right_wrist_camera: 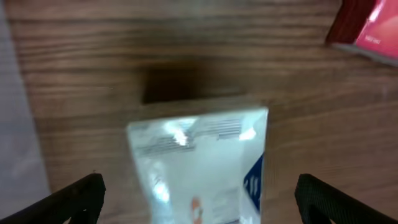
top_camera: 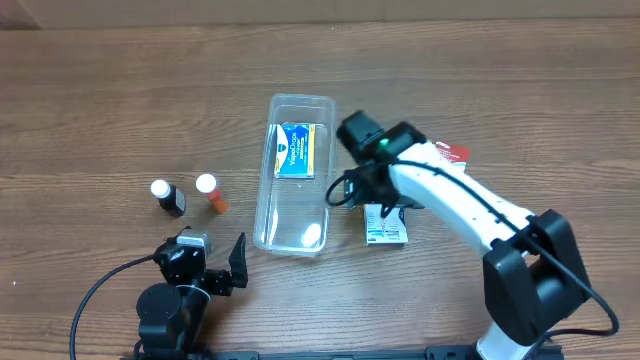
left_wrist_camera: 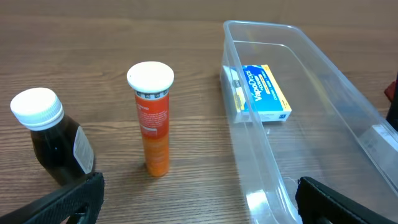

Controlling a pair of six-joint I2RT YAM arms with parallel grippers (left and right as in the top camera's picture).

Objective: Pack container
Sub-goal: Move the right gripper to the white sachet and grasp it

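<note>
My right gripper, which is over the far end of the white and blue box, should move back toward my base, lower and take the box closer to its near end (top_camera: pixel 387 232).
The clear plastic container (top_camera: pixel 292 172) lies lengthwise in the table's middle, with a blue and yellow box (top_camera: pixel 296 150) in its far end; both show in the left wrist view (left_wrist_camera: pixel 323 93), (left_wrist_camera: pixel 266 93). My right gripper (top_camera: pixel 385 208) is open, hovering over a white and blue packet (top_camera: pixel 385 226), which lies flat between the fingers in the right wrist view (right_wrist_camera: pixel 199 168) without being touched. My left gripper (top_camera: pixel 215 268) is open and empty near the front edge, in front of an orange tube (left_wrist_camera: pixel 152 118) and a dark bottle (left_wrist_camera: pixel 53 140).
A red box (top_camera: pixel 452 153) lies right of the container, partly under my right arm; its corner shows in the right wrist view (right_wrist_camera: pixel 367 31). The orange tube (top_camera: pixel 211 192) and dark bottle (top_camera: pixel 168 196) stand upright left of the container.
</note>
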